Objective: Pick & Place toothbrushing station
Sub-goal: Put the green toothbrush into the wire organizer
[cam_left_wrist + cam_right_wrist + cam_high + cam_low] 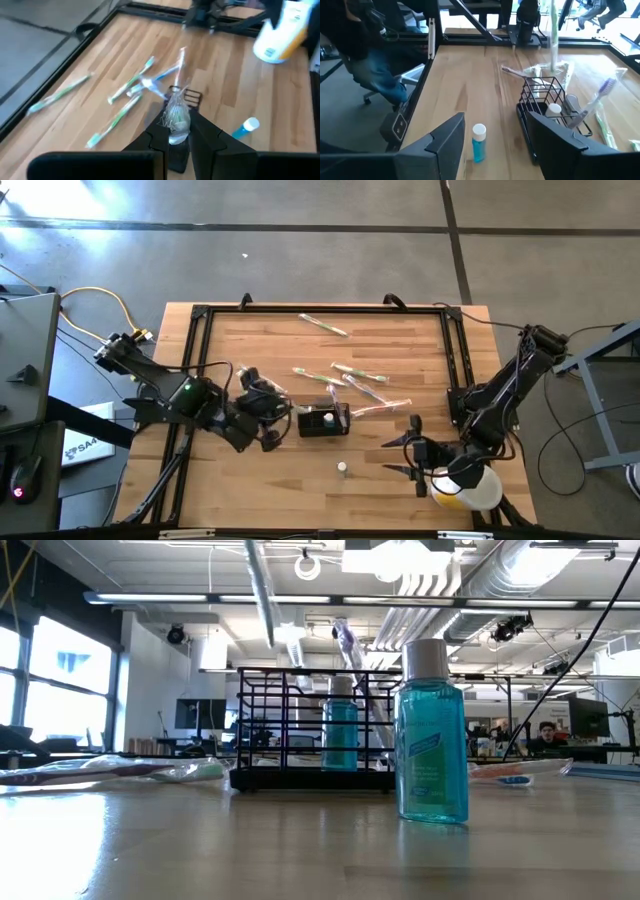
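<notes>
Next, my left gripper lets go of the wrapped toothbrush inside the black caddy's near end (309, 421) (178, 157), beside the blue bottle standing there.
The toothbrushing station, a small black wire caddy (323, 422), stands mid-table with a blue bottle (340, 730) and a purple toothbrush (594, 102) in it. My left gripper (283, 415) hovers just left of the caddy (192, 96), shut on a wrapped toothbrush (180, 65). My right gripper (398, 457) is open near the table's front right and points left. Its fingers stand apart with nothing between them (502, 150). A small blue bottle with a white cap (342, 468) stands upright on the wood ahead of it. My left gripper pinches the crumpled clear wrapper at one end of the toothbrush (176, 122) between its two fingers. The fingers slant down from the table's left, and the toothbrush runs on along them. It is lifted clear, and its free end (272, 635) hangs above the caddy (300, 730).
Several wrapped toothbrushes lie flat on the wood behind the caddy (325, 325) (345, 372) (380, 408). A white-and-yellow cup (470, 490) sits at the near right corner under my right arm. A black frame (200, 315) runs round the tabletop.
</notes>
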Robot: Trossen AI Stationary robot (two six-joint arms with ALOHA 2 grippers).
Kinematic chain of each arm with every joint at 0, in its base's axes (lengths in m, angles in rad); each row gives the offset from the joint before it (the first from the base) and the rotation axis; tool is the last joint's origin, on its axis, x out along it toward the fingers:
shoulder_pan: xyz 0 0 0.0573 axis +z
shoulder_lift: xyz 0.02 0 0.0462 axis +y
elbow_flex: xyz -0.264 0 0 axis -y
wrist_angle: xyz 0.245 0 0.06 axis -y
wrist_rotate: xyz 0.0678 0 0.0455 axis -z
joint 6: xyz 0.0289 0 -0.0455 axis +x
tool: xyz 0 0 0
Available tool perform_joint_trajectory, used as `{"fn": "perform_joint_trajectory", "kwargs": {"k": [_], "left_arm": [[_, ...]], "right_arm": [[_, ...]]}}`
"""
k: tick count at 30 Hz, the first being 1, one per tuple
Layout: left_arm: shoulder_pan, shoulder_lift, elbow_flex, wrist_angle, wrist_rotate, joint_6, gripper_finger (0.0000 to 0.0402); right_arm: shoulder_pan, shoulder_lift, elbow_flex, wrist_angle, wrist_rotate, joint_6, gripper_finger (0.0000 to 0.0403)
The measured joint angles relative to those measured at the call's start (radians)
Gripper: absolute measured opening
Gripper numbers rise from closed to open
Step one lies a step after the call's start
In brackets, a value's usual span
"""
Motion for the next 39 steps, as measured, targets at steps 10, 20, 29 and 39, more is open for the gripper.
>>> {"fn": "perform_joint_trajectory", "kwargs": {"k": [10, 20, 29, 39], "left_arm": [[0.077, 0.008, 0.002, -0.054, 0.053, -0.053, 0.0038], [0.161, 0.059, 0.002, -0.052, 0.182, -0.05, 0.0038], [0.203, 0.096, 0.001, -0.003, 0.249, -0.023, 0.0038], [0.234, 0.118, -0.098, 0.08, 0.276, 0.0, 0.0038]], "right_arm": [[0.0, 0.0, 0.0, 0.0, 0.0, 0.005, 0.0207], [0.0, 0.001, -0.01, -0.004, -0.001, 0.024, 0.0207], [0.0, 0.001, -0.01, -0.005, -0.017, 0.032, 0.0207], [0.0, 0.003, -0.011, 0.016, -0.079, 0.032, 0.0207]]}}
